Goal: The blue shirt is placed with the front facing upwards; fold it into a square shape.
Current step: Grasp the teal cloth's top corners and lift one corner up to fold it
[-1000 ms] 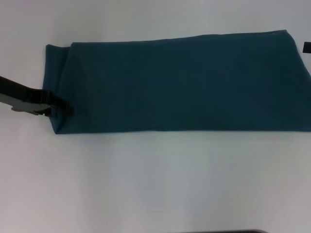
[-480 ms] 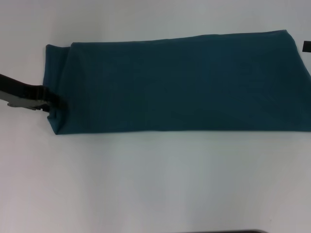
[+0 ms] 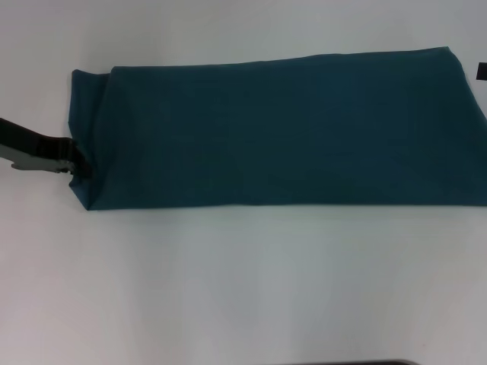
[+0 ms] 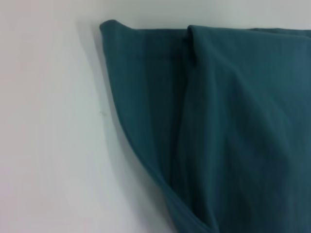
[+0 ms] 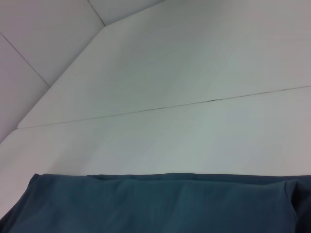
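The middle of the blue shirt's long band [image 3: 259,129], between its two ends, is next for my right gripper, which should go there and close.
The blue shirt [image 3: 281,129] lies folded into a long band across the white table, plain teal side up. Its lettering and neck tag are hidden. My left gripper [image 3: 82,166] reaches in from the left and sits at the band's left end, near the front corner, low over the cloth. The left wrist view shows that end of the shirt [image 4: 233,126] with layered folds. A small black part of my right gripper [image 3: 481,73] shows at the right edge, by the band's far right corner. The right wrist view shows the shirt's edge [image 5: 155,204].
The white table [image 3: 243,289] stretches in front of and behind the shirt. A thin seam [image 5: 209,101] runs across the tabletop beyond the shirt in the right wrist view. The band's right end runs out of the head view.
My left gripper has drawn back to the left, from over the shirt's end to its very edge. The shirt has stayed in place. The right arm has not moved.
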Controlling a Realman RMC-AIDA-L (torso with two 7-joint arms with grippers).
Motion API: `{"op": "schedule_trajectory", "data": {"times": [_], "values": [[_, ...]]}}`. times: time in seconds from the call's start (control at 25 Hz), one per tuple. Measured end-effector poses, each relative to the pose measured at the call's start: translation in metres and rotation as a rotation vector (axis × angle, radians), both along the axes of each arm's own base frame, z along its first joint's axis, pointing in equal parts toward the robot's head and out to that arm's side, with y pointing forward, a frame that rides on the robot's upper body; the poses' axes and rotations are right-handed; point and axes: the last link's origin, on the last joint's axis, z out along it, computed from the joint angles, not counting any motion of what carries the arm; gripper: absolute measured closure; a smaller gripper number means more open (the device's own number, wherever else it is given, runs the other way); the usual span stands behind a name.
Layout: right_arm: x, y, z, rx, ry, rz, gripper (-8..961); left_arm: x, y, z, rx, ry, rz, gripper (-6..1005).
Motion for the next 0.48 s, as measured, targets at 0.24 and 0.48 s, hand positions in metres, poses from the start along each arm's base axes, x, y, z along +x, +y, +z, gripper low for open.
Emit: {"op": "schedule_trajectory", "data": {"times": [0.24,0.48], "values": [[0.0,-0.0002,0.0,0.0,0.001,-0.001,68,-0.0019,0.0007,0.0005,0.006,0.012,0.001,988],[-0.0014,0.0003,-0.0014,0.004,0.008,0.006,68,-0.0064,-0.0012,0.0033,0.009,0.022,0.009,995]]}}
